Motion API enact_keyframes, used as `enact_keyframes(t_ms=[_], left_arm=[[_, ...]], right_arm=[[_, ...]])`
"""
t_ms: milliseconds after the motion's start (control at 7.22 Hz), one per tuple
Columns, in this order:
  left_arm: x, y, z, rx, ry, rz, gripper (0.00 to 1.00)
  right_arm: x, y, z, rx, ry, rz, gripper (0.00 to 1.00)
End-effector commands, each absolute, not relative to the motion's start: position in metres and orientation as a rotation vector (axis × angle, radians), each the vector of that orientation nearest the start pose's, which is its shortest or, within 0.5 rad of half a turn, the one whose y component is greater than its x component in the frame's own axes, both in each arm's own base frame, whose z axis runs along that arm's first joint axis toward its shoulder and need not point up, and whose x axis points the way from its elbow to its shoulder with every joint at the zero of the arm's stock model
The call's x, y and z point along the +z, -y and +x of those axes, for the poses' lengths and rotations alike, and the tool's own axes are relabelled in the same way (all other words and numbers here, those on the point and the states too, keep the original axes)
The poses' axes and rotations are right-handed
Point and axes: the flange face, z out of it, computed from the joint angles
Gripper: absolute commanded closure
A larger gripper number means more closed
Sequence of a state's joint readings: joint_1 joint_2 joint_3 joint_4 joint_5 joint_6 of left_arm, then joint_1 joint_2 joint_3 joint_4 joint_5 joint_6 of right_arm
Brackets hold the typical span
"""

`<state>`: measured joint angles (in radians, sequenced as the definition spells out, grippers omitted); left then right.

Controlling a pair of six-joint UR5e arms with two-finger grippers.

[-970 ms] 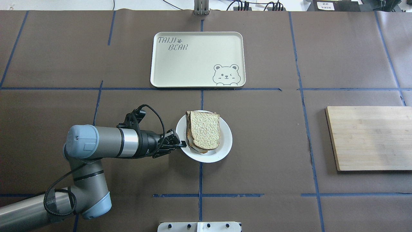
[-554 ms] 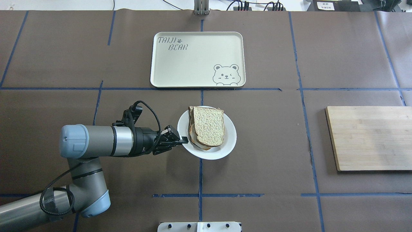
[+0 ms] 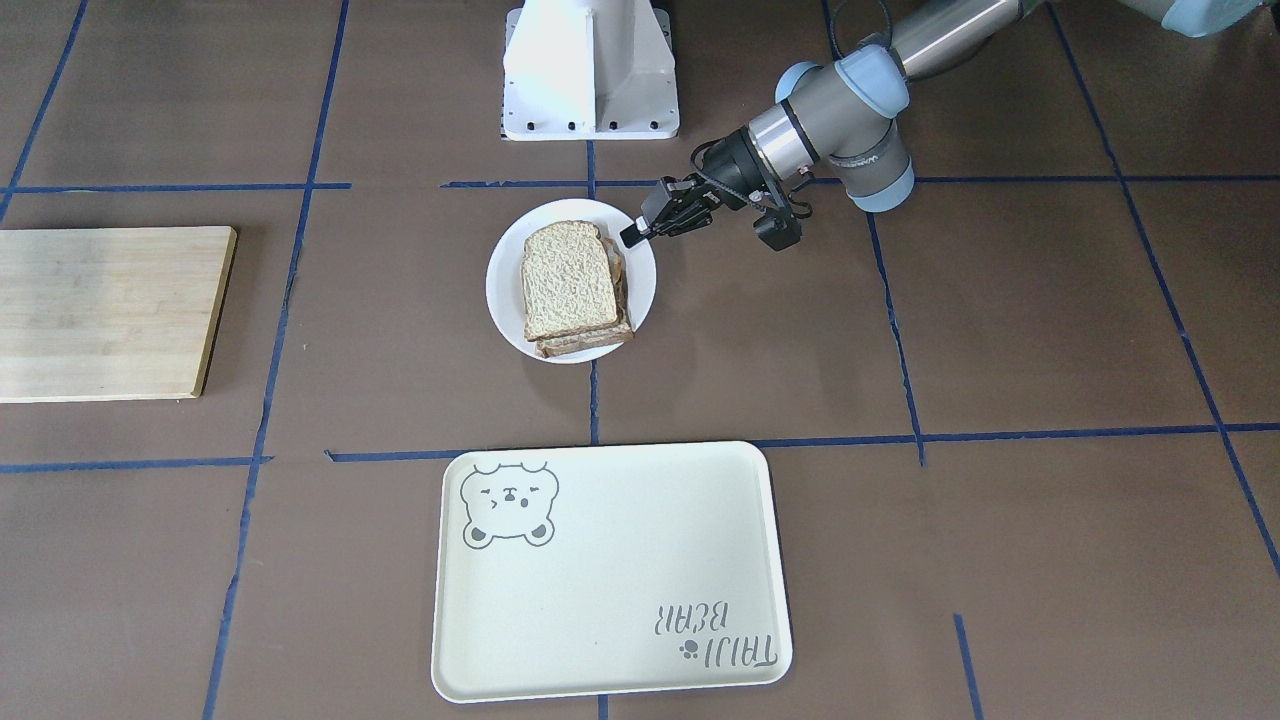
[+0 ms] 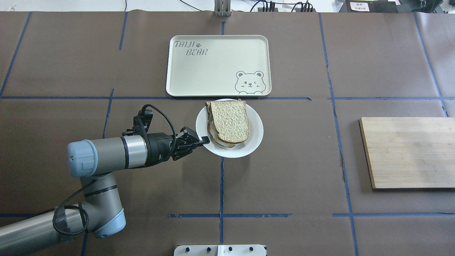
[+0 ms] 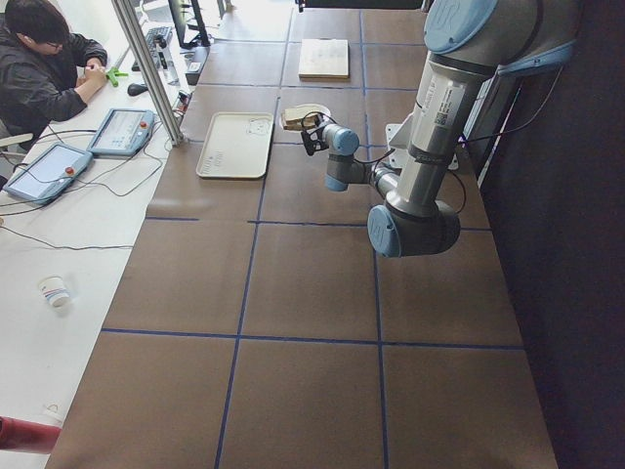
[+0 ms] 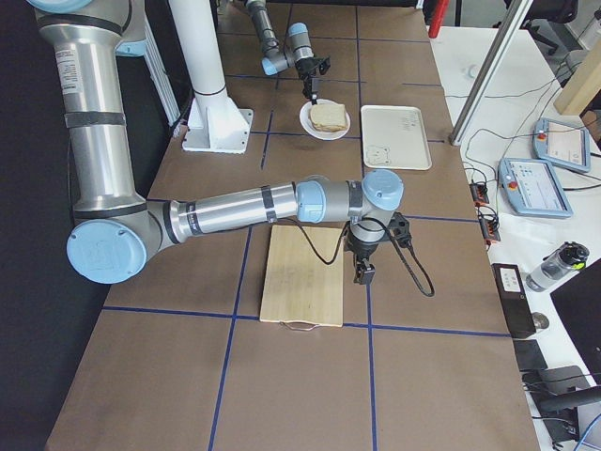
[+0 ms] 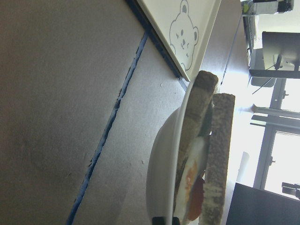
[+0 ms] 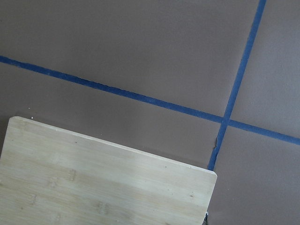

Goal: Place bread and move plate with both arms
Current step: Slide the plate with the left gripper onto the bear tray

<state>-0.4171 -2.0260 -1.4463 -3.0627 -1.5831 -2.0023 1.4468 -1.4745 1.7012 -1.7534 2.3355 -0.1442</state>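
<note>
My left gripper is going to let go of the white plate on the bear tray [image 3: 648,566], in the spot between the bear face and the lettering.
The white plate [image 4: 254,139] carries a sandwich topped by the grainy bread [image 4: 230,121], with a second slice and fillings beneath. The plate's far edge is just short of the bear tray [image 4: 217,65]. My left gripper [image 4: 205,139] is shut on the plate's left rim. In the front-facing view the left gripper [image 3: 632,235] meets the plate [image 3: 505,290] from the right, with the bread [image 3: 568,280] on top. The left wrist view shows the plate [image 7: 161,187] and bread [image 7: 220,154] edge-on. My right gripper [image 6: 362,272] hovers at the cutting board's edge; I cannot tell whether it is open or shut.
A wooden cutting board [image 4: 408,153] lies at the table's right side, and it also shows in the right wrist view [image 8: 93,183]. The white pedestal base [image 3: 590,70] stands behind the plate. An operator [image 5: 44,68] sits beyond the table's far side.
My left gripper has carried the plate with the sandwich away from the robot, toward the bear tray. The arm has swung with it.
</note>
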Motion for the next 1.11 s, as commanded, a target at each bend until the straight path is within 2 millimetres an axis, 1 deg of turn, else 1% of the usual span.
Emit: enact_keyframes(t_ms=[0, 139, 277, 416, 554, 831, 970], left_arm=[[0.301, 0.412, 0.544, -0.748, -1.865, 0.11, 1.0], [0.303, 0.439, 0.549, -0.827, -1.85, 0.139, 1.0], [0.306, 0.484, 0.568, -0.977, -1.817, 0.126, 1.0], [0.307, 0.527, 0.581, -1.047, -1.768, 0.137, 1.0], [0.313, 0.548, 0.584, -1.095, -1.741, 0.128, 1.0], [0.319, 0.552, 0.585, -1.108, -1.726, 0.119, 0.98], [0.322, 0.553, 0.585, -1.108, -1.719, 0.12, 0.73]], right_arm=[[0.566, 0.529, -0.001, -0.269, 0.773, 0.048, 0.0], [0.566, 0.529, -0.001, -0.269, 0.773, 0.048, 0.0], [0.568, 0.527, -0.001, -0.269, 0.774, 0.044, 0.0], [0.568, 0.527, -0.001, -0.269, 0.774, 0.044, 0.0], [0.568, 0.527, -0.001, -0.268, 0.774, 0.043, 0.0], [0.568, 0.527, -0.001, -0.269, 0.774, 0.044, 0.0], [0.568, 0.527, -0.001, -0.269, 0.774, 0.044, 0.0]])
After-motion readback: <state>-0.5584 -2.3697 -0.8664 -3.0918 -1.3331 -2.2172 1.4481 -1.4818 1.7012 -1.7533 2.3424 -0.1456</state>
